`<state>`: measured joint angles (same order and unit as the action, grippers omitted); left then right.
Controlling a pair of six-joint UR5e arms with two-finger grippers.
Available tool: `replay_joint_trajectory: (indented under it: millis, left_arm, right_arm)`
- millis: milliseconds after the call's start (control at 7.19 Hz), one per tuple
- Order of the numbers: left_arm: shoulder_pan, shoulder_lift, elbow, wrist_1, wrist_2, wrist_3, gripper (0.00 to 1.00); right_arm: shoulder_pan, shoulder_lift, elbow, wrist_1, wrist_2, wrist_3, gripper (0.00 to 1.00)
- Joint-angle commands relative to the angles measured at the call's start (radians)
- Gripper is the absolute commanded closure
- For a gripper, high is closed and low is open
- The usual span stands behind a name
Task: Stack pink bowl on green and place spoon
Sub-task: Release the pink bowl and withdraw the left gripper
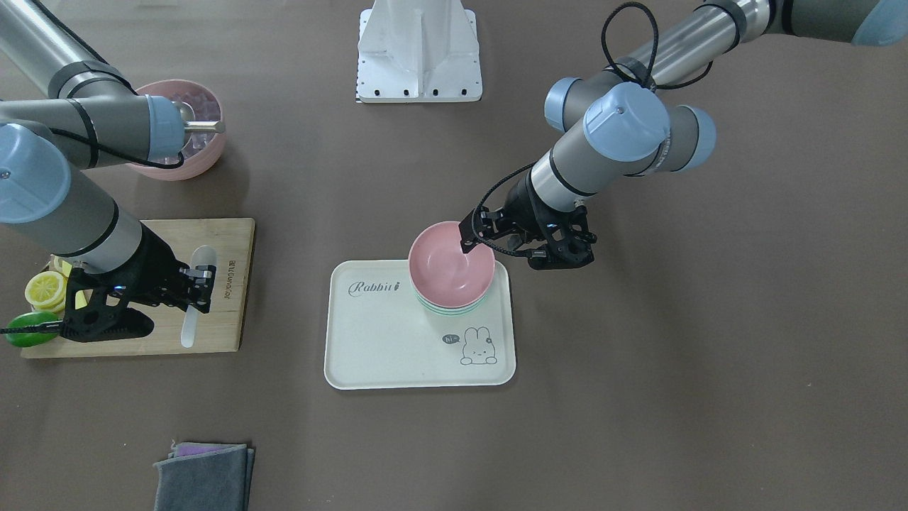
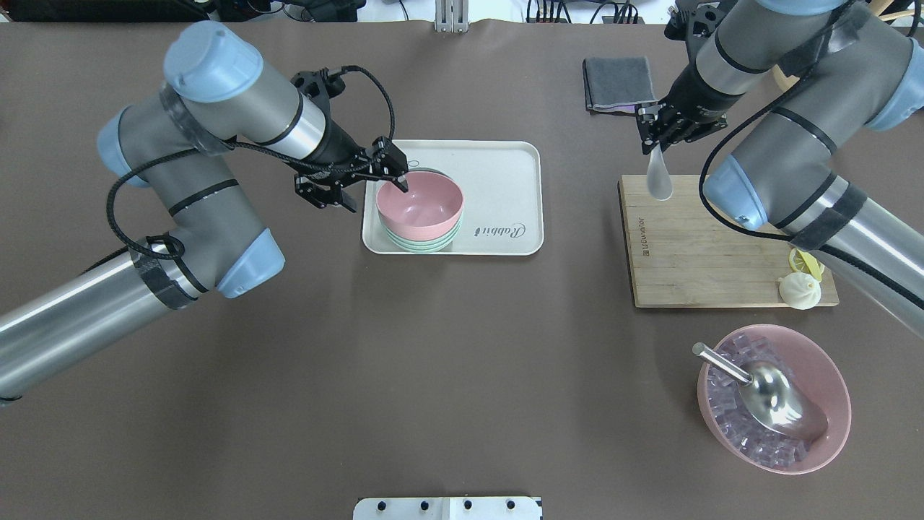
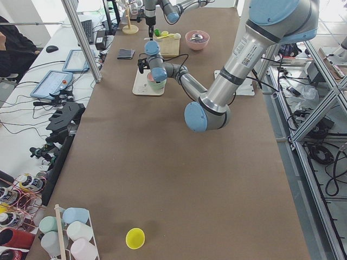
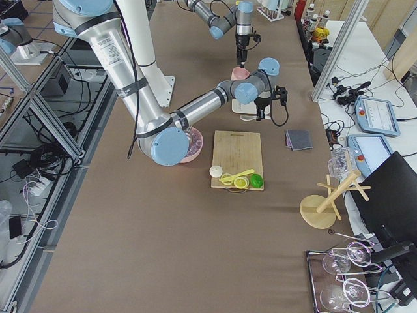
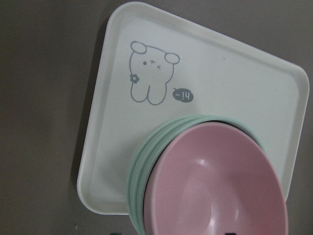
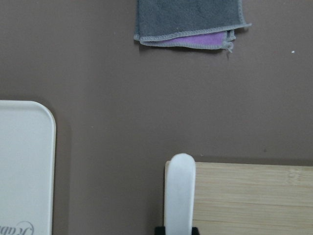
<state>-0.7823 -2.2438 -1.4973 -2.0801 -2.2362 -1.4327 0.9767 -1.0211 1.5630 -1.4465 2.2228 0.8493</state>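
I will use my right gripper to put the white spoon down inside the pink bowl (image 1: 443, 294), with the spoon's handle leaning over the bowl's rim.
The pink bowl (image 2: 422, 202) rests in the stack of green bowls (image 2: 422, 243) on the white rabbit tray (image 2: 498, 209). In the left wrist view the pink bowl (image 5: 215, 191) sits slightly off-centre over the green bowls (image 5: 142, 166). My left gripper (image 2: 395, 177) is opening at the pink bowl's near rim, one finger inside and one outside. My right gripper (image 2: 652, 141) is shut on the handle of a white spoon (image 2: 658, 179). It holds the spoon over the far edge of the wooden cutting board (image 2: 693, 245). The right wrist view shows the spoon (image 6: 179, 191) pointing past the board's edge.
A folded grey cloth (image 2: 617, 83) lies beyond the board. A lemon slice and a white garlic bulb (image 2: 799, 291) sit at the board's near corner. A large pink bowl of ice (image 2: 772, 397) holds a metal scoop. A lime (image 1: 28, 328) lies on the board.
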Motion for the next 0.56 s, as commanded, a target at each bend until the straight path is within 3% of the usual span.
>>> replay_joint_trajectory:
  millis: [0,139,417]
  left_arm:
    - [-0.139,0.009,-0.026,0.024,-0.093,-0.006,0.02]
    - [-0.228,0.048,-0.041,0.022,-0.185,0.006,0.02]
    - [-0.357,0.23,-0.171,0.02,-0.206,0.133,0.02]
  right_arm:
    - [-0.006,0.1,0.017,0.0,0.003,0.147,1.0]
    - [-0.027,0.16,0.012,0.014,0.002,0.222,1.0]
    - [-0.106,0.243,-0.105,0.235,-0.075,0.414,1.0]
